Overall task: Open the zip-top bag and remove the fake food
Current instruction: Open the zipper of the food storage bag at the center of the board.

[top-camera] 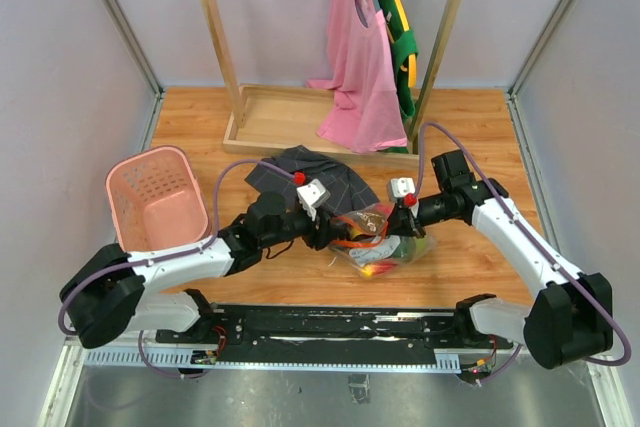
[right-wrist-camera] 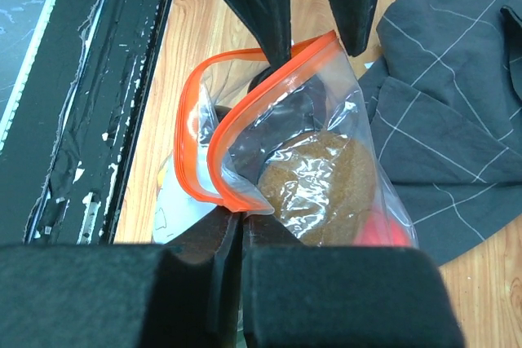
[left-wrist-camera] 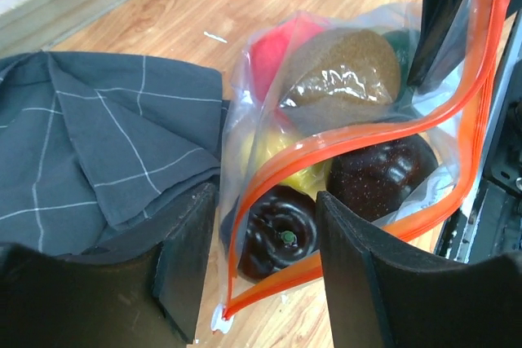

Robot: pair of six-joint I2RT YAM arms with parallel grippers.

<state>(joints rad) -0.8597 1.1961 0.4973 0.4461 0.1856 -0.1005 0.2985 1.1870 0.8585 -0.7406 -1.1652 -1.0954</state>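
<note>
My right gripper needs to open and grasp just the bag's near edge [right-wrist-camera: 187,136] to spread the opening, since it is pinching both edges of the bag's opening together.
The zip-top bag [top-camera: 385,242] lies on the wooden table between my grippers, its orange-red zip strip [left-wrist-camera: 359,132] parted. Inside is the fake food: a brownish fruit [left-wrist-camera: 342,79], a red one [left-wrist-camera: 273,59], a yellow one [left-wrist-camera: 281,152] and two dark glossy ones [left-wrist-camera: 281,230]. My left gripper [left-wrist-camera: 265,283] is open, its jaws on either side of the bag's strip corner, not closed on it. My right gripper [right-wrist-camera: 242,222] is shut on the bag's strip at the opposite end and holds that edge up. It also shows in the top view [top-camera: 400,215].
A grey checked cloth [top-camera: 300,175] lies just behind the bag, touching it [left-wrist-camera: 90,144]. A pink slotted basket [top-camera: 155,197] stands at the left. A wooden rack [top-camera: 300,127] with a pink garment [top-camera: 360,77] stands at the back. A black rail [right-wrist-camera: 81,120] runs along the near edge.
</note>
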